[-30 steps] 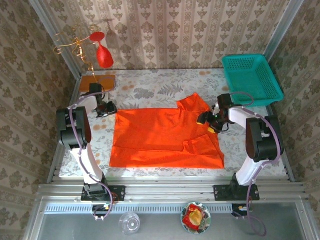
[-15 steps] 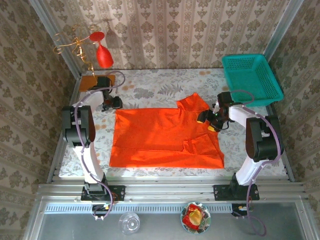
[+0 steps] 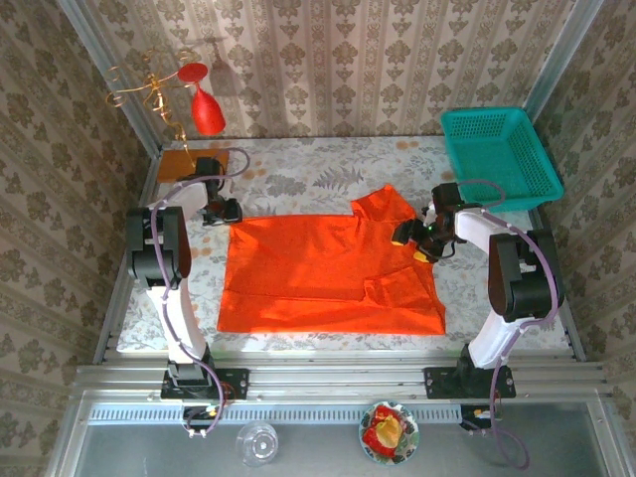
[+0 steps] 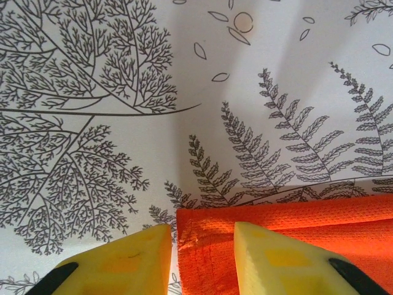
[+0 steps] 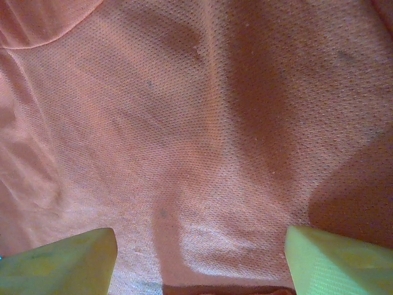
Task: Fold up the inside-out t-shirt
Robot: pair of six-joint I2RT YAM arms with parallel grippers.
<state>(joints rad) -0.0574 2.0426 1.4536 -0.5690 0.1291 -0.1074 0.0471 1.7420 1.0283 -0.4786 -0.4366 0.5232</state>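
I see a loose far corner and a sleeve sticking out on the t-shirt, so I need to pinch that corner with my left gripper while my right gripper takes the sleeve's end [image 3: 385, 191].
The inside-out t-shirt [image 3: 318, 273] lies spread flat in the middle of the table, bright orange-red, with one sleeve sticking out at the far right. My left gripper [image 3: 223, 211] hangs at the shirt's far-left corner. In the left wrist view its yellow fingers [image 4: 132, 258] stand a little apart, and the corner of the t-shirt [image 4: 319, 212] lies flat on the table between them, unpinched; the left gripper [image 4: 202, 233] is open. My right gripper [image 3: 409, 238] is low over the shirt's right side by the sleeve. Its jaws are partly open [image 5: 199, 239] above the wrinkled t-shirt [image 5: 202, 123].
A teal basket [image 3: 502, 154] stands at the far right corner. An orange-brown board [image 3: 189, 159] lies at the far left, just beyond the left gripper, with a red wine glass [image 3: 204, 109] hanging above it. Fern-print tablecloth [image 3: 318, 169] shows beyond the shirt.
My left gripper has moved away from me and a little to the right, up to the shirt's far-left corner. The right arm and the shirt have stayed put.
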